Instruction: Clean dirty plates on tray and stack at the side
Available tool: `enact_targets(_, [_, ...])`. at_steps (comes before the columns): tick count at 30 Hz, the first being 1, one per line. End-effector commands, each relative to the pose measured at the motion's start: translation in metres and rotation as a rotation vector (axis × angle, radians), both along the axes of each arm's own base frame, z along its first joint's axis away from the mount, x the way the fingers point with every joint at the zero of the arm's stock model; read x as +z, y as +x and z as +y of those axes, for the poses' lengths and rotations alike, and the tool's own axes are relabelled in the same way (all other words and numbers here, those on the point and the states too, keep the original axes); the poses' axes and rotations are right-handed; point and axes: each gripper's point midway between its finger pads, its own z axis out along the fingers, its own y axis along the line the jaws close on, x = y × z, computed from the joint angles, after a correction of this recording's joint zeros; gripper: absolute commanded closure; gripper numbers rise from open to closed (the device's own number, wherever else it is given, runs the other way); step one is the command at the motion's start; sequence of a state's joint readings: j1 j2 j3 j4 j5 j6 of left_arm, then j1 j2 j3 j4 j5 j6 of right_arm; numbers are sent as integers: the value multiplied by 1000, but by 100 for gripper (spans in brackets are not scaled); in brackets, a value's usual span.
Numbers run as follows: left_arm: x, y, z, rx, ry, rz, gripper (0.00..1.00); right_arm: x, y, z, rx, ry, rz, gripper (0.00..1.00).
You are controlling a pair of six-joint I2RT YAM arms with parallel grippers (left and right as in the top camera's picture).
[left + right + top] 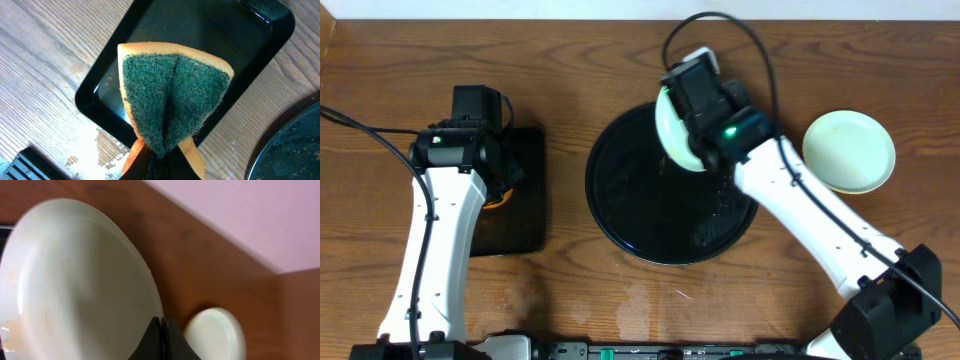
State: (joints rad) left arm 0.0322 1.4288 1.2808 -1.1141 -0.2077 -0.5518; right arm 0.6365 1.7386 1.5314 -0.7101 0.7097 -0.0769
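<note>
Next, my right gripper lets go of the pale mint plate on the pale plate lying flat on the wooden tabletop (pixel 850 151) (pixel 214 336).
A pale mint plate (pixel 672 135) hangs tilted on its edge over the far rim of the round black tray (pixel 620 190). My right gripper (pixel 162 330) is shut on the rim of this plate (pixel 75 280), whose face shows faint smears. A second pale plate (pixel 848 150) lies flat on the wooden tabletop to the right and also shows in the right wrist view (pixel 215 332). My left gripper (pixel 162 165) is shut on a folded sponge (pixel 170 100), green scouring side out, above the rectangular tray.
A small rectangular black tray (pixel 525 225) lies at the left under the left arm; its surface (pixel 250 30) looks wet. The round tray's rim (pixel 295 145) is close on its right. A wet patch marks the wood (pixel 80 150) near the front.
</note>
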Motion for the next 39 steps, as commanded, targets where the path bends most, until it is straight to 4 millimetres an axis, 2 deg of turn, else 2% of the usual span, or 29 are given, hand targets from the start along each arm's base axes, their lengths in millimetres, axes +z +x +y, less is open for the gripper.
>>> enact_targets(1, [-2,-2,1,-1,2,7,92,38,-6,-8,-16,-269,-111,99])
enact_targets(4, [-2,-2,1,-1,2,7,92,51,-11,4,-4,-335,-160,99])
enact_targets(9, [-2,-3,1,-2,2,8,92,55,-22,28,84,-402,-162,99])
enact_targets(13, [-2,-2,1,-1,2,7,92,66,-28,36,63,-425,-215,99])
enact_targets(20, [-2,-2,1,-1,2,7,92,66,-30,39,61,-402,-226,99])
enact_targets(24, [-2,-2,1,-1,2,7,92,51,-30,45,82,-293,-189,99])
enact_targets(28, [-2,-3,1,-2,2,11,92,12,-29,47,97,-34,-39,99])
enact_targets(31, [-2,-4,1,-1,1,14,92,-14,-25,33,29,226,107,99])
enact_targets(35, [-2,-4,1,-1,2,14,92,-32,-14,8,7,555,302,99])
enact_targets(37, [-2,-4,1,-1,1,14,92,-34,-6,-20,-48,671,347,99])
enact_targets(39, [-2,-4,1,-1,1,14,92,-36,0,-57,-124,742,366,99])
